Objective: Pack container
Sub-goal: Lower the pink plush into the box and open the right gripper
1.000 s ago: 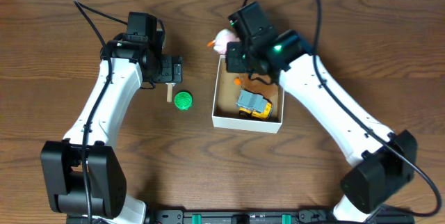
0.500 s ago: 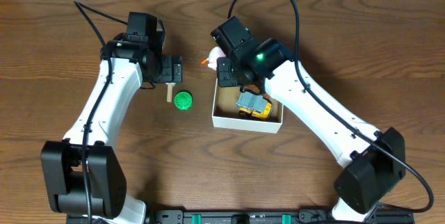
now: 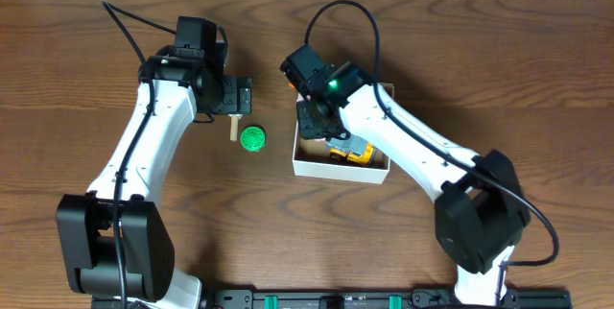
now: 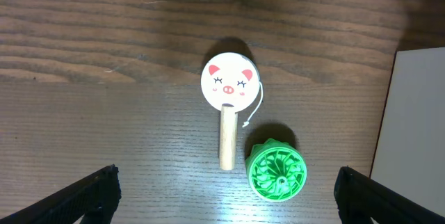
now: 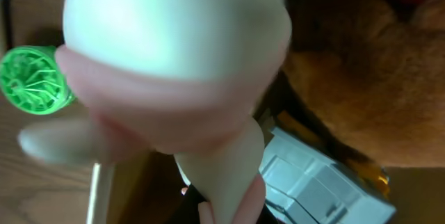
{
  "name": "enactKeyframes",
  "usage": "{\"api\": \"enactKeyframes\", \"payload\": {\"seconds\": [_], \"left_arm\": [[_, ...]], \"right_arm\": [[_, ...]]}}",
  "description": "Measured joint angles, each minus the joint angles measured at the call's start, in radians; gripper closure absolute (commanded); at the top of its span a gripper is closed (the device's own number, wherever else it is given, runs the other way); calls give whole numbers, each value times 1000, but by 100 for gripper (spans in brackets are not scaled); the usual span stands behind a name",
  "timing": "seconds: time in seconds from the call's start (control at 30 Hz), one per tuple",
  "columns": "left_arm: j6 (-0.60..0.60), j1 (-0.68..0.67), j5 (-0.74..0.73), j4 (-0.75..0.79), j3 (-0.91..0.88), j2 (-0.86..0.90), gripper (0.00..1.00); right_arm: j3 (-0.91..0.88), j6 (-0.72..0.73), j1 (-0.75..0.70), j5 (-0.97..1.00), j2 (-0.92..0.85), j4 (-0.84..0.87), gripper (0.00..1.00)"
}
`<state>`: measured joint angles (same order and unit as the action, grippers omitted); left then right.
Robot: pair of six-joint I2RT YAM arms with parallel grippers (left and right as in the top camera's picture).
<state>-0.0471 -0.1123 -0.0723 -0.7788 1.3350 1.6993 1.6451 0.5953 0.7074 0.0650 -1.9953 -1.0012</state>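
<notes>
The soft toy's head sticks over the container's side, so my right gripper should retake the soft toy and lay it in the gap (image 3: pixel 312 149) beside the truck.
The container (image 3: pixel 341 169) is a low white box with a brown inside (image 5: pixel 361 99), right of centre. A grey and yellow toy truck (image 3: pixel 350 149) lies in it, also in the right wrist view (image 5: pixel 320 182). My right gripper (image 3: pixel 312 110) hangs over the box's left part, shut on a pink and white soft toy (image 5: pixel 174 57) that fills its wrist view. My left gripper (image 3: pixel 230 98) stands open above a wooden pig-face stick (image 4: pixel 229 83) and a green ribbed disc (image 4: pixel 277 172), both on the table between its fingers (image 4: pixel 90 196).
The green disc (image 3: pixel 252 138) lies a short way left of the container's white wall (image 4: pixel 417 126). The pig stick's handle (image 3: pixel 232 129) pokes out under the left gripper. Both arms' bases stand at the table's near edge.
The right arm has swung left and nearer with the pink toy, from behind the container's far-left corner to over its left part. The left arm has not moved.
</notes>
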Motion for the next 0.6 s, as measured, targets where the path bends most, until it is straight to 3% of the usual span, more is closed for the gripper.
{"api": "enactKeyframes", "payload": {"seconds": [0.03, 0.07, 0.13, 0.17, 0.3, 0.6], "left_arm": [[0, 0, 0, 0, 0, 0, 2], [0, 0, 0, 0, 0, 0, 2], [0, 0, 0, 0, 0, 0, 2], [0, 0, 0, 0, 0, 0, 2], [0, 0, 0, 0, 0, 0, 2], [0, 0, 0, 0, 0, 0, 2]], "right_arm": [[0, 0, 0, 0, -1, 1, 98], [-1, -1, 0, 1, -1, 5, 88], [-1, -2, 0, 2, -1, 14, 56], [-1, -2, 0, 3, -1, 17, 51], [-1, -18, 0, 2, -1, 25, 43], [-1, -68, 0, 3, -1, 48, 43]]}}
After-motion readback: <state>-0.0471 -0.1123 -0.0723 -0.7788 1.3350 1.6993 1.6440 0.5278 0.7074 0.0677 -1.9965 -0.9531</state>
